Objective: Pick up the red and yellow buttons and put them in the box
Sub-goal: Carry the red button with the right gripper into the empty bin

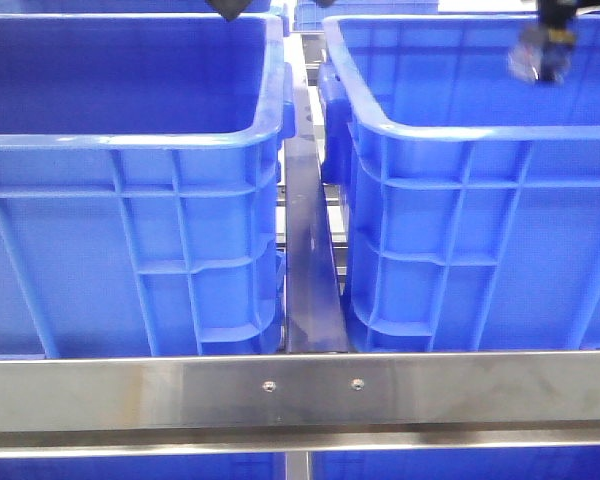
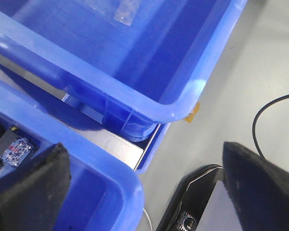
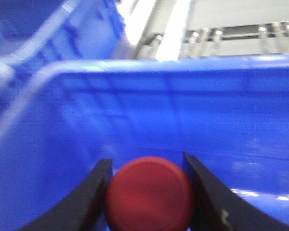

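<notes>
My right gripper needs to release the red button inside the blue crate below it [image 1: 499,118], at a spot that is toward the far side of the crate.
My right gripper [image 3: 145,160] is shut on a red button [image 3: 148,195], its round cap filling the gap between the black fingers. In the front view the right gripper [image 1: 540,55] hangs over the inside of the right blue crate [image 1: 460,130], near its far right side. My left gripper [image 2: 144,161] is open and empty, its fingers [image 2: 33,187] wide apart over the corner of a blue crate [image 2: 111,175]. In the front view only its dark tip [image 1: 228,8] shows, above the left blue crate [image 1: 130,150]. No yellow button is in view.
A steel rail [image 1: 300,390] crosses in front of both crates, and a metal divider [image 1: 310,250] runs between them. The left wrist view shows a second crate [image 2: 149,72], small circuit parts [image 2: 14,147], grey floor, a black cable [image 2: 265,115] and a black device [image 2: 202,202].
</notes>
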Available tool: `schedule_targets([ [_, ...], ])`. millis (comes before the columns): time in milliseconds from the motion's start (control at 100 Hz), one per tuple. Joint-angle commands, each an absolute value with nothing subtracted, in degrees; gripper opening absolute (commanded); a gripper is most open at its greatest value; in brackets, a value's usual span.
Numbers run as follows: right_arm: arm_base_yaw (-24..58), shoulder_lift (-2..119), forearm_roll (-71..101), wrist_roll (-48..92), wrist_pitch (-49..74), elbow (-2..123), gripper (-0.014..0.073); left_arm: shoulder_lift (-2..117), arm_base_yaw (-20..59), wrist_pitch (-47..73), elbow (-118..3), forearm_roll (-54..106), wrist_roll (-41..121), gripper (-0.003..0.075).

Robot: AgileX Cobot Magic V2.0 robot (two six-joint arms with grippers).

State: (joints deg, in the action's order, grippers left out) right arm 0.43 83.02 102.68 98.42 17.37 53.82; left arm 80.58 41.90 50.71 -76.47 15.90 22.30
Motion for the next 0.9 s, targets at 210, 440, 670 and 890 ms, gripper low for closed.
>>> schedule_targets([
  [210,0.2,93.7,109.9,102.8,19.2,64.6,0.0296,78.7,42.3,47.3,-78.4,17.1,22.2,0.0606],
  [440,0.2,101.4,109.9,104.8,19.3,69.2,0.0296,78.7,42.3,46.7,-78.4,17.2,22.2,0.0606],
  [670,0.2,107.4,109.9,105.6,20.1,73.4,0.0296,78.7,42.3,45.8,-78.4,17.2,22.2,0.0606],
  [890,0.2,108.4,109.9,105.6,20.6,73.7,0.0363,78.7,42.3,45.3,-78.4,17.2,22.2,0.0606],
])
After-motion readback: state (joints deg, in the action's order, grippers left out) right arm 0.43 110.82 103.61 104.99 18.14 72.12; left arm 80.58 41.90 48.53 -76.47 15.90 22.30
